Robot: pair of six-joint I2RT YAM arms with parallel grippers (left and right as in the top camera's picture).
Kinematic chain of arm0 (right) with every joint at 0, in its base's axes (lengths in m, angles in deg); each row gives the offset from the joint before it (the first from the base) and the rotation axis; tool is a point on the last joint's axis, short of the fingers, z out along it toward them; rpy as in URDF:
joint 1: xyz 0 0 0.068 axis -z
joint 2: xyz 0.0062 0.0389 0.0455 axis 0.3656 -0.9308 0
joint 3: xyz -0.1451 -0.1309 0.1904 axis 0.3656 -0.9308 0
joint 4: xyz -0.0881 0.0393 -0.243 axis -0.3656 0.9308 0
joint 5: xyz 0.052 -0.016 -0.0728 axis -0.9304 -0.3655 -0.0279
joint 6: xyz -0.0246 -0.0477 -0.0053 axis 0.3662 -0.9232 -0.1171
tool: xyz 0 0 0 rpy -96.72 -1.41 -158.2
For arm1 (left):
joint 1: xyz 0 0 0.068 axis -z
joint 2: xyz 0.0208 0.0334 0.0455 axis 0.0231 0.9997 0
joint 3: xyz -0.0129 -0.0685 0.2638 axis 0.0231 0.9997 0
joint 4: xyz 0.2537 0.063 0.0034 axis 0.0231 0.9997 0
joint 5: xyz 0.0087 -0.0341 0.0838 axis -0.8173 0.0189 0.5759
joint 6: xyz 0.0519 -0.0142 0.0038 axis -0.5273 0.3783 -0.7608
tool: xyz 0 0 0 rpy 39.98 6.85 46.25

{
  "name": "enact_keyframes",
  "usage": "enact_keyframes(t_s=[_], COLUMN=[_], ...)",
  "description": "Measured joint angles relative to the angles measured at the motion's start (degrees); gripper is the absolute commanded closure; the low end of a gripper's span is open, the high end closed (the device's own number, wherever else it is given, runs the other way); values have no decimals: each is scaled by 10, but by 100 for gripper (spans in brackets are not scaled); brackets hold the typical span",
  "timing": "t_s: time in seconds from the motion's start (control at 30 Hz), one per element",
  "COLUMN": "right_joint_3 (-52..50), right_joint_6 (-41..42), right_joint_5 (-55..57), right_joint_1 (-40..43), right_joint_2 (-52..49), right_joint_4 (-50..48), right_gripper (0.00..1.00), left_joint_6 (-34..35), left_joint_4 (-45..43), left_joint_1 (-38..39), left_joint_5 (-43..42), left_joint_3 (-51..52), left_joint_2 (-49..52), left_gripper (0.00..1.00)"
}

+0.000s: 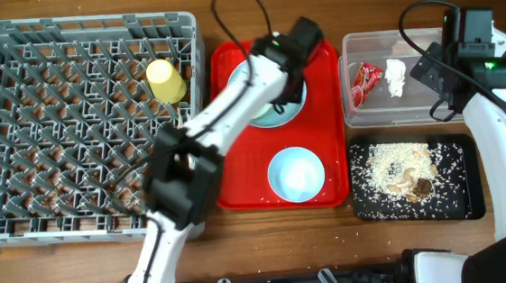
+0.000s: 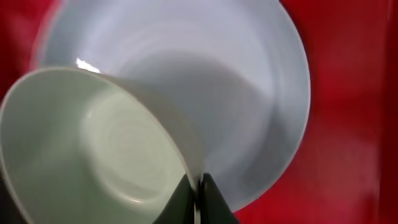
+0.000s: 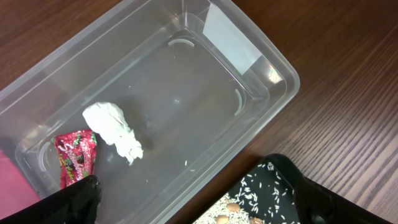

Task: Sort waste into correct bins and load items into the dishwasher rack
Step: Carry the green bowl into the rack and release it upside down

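Observation:
My left gripper should release the pale green bowl in the grey dishwasher rack [image 1: 158, 143], in front of the yellow cup.
My left gripper [image 2: 199, 190] is shut on the rim of the pale green bowl [image 2: 93, 149], which is tilted over the light blue plate [image 2: 249, 93] on the red tray [image 1: 321, 82]. A small light blue bowl [image 1: 295, 174] sits at the tray's front. A yellow cup [image 1: 165, 79] lies in the grey dishwasher rack [image 1: 81, 27]. The clear tub [image 3: 249, 81] holds a red wrapper [image 3: 76, 155] and a white tissue [image 3: 115, 130]. Rice scraps [image 1: 400, 168] lie in the black tray [image 1: 474, 187]. My right gripper [image 3: 196, 205] hangs open above the tub's near edge, holding nothing.
The rack fills the left side of the table. The red tray lies between the rack and the two bins. A few loose grains lie on the wooden table in front of the red tray. The right arm [image 1: 496, 131] curves along the right edge.

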Motion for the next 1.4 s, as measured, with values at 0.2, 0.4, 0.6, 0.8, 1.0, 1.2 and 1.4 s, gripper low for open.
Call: enact_keyframes(t_s=[0.2, 0.4, 0.6, 0.8, 1.0, 1.2, 1.4], right_joint_3=[0, 0, 0, 0, 0, 0, 0], right_joint_6=[0, 0, 0, 0, 0, 0, 0], right_joint_5=[0, 0, 0, 0, 0, 0, 0], right_joint_1=[0, 0, 0, 0, 0, 0, 0], right_joint_2=[0, 0, 0, 0, 0, 0, 0], right_joint_4=[0, 0, 0, 0, 0, 0, 0], right_gripper=[0, 0, 0, 0, 0, 0, 0], left_joint_6=[-80, -293, -447, -481, -453, -434, -420], left_joint_4=[132, 324, 282, 91, 82, 44, 41], left_joint_1=[-191, -518, -641, -673, -628, -563, -573], left_joint_5=[-176, -525, -739, -913, -951, -959, -910], left_joint_3=[-39, -29, 208, 420, 426, 426, 426], left_joint_2=[-286, -391, -348, -276, -206, -206, -206], left_gripper=[96, 96, 96, 96, 96, 96, 96])
